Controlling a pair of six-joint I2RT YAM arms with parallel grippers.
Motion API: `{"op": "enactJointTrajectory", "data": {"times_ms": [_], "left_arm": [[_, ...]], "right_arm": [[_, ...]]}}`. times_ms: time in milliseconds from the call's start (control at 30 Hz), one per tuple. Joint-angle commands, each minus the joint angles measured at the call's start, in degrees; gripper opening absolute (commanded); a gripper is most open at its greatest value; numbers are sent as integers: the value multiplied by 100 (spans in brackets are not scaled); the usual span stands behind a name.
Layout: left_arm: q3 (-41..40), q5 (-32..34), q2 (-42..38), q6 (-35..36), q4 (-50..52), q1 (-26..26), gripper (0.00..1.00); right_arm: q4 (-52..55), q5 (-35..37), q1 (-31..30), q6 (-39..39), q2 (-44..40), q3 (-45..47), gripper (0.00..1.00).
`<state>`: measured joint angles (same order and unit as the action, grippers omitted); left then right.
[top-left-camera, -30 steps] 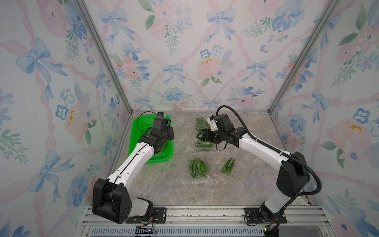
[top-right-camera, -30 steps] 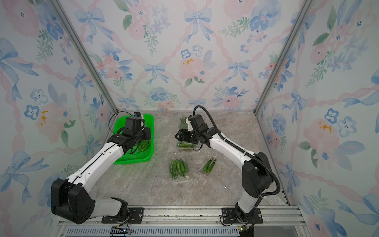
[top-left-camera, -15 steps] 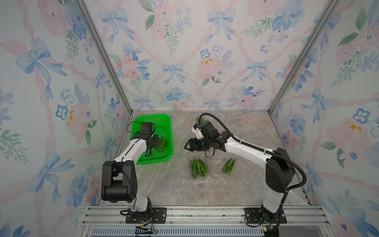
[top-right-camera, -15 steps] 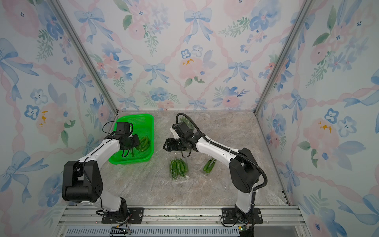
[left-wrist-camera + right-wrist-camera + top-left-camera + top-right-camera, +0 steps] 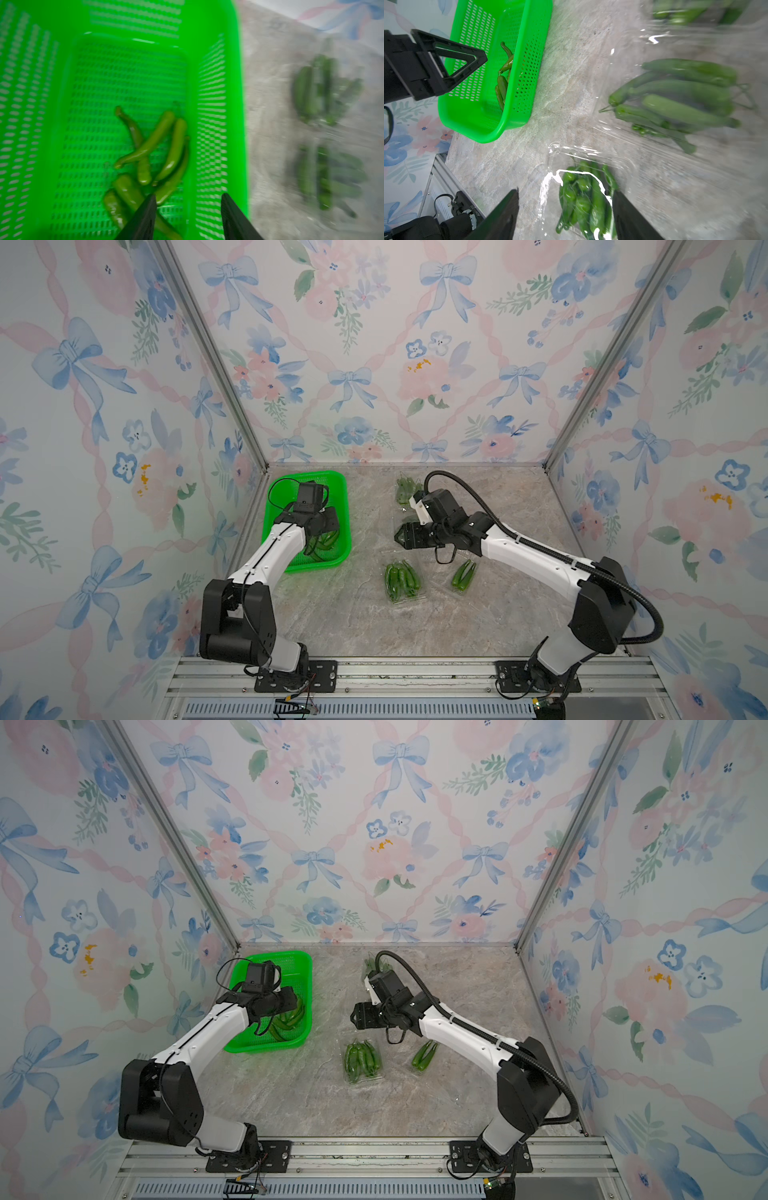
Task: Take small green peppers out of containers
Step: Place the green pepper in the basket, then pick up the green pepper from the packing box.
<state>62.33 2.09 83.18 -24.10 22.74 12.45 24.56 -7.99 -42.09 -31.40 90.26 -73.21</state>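
The right gripper of mine should next take hold of the basket-side pepper's middle (image 5: pixel 460 573), in the near-side container that is closest to the base of my right arm.
Several small green peppers (image 5: pixel 153 141) lie loose in the green basket (image 5: pixel 345 497). My left gripper (image 5: pixel 187 199) hangs just above them, open and empty. Clear containers with peppers sit on the table: one at the back (image 5: pixel 405 489), one front left (image 5: pixel 401 580), one front right (image 5: pixel 463 574). A middle one (image 5: pixel 675 99) is partly hidden by my right arm in both top views. My right gripper (image 5: pixel 564 193) hovers open above the table, pointing toward the basket, with the front left container (image 5: pixel 581 197) seen below its jaws.
The basket (image 5: pixel 309 969) stands at the back left against the left wall. Bare marble table (image 5: pixel 365 626) runs between the basket and the containers and along the front. Both arm bases stand on the front rail (image 5: pixel 374 672).
My left gripper's jaws have parted over the basket. My right gripper has swung left and forward from the middle container, toward the basket.
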Motion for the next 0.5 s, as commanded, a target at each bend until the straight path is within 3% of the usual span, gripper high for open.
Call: {"op": "enactJointTrajectory", "data": {"times_ms": [0, 200, 467], "left_arm": [[438, 55, -44, 78, -31, 931, 54], [1251, 128, 811, 160, -75, 2552, 54], [1588, 168, 1644, 37, -125, 3391, 53]], "right_arm": [[120, 297, 320, -120, -568, 494, 71], [595, 428, 816, -536, -1331, 1297, 70], [1324, 582, 924, -1516, -1880, 2056, 65]]}}
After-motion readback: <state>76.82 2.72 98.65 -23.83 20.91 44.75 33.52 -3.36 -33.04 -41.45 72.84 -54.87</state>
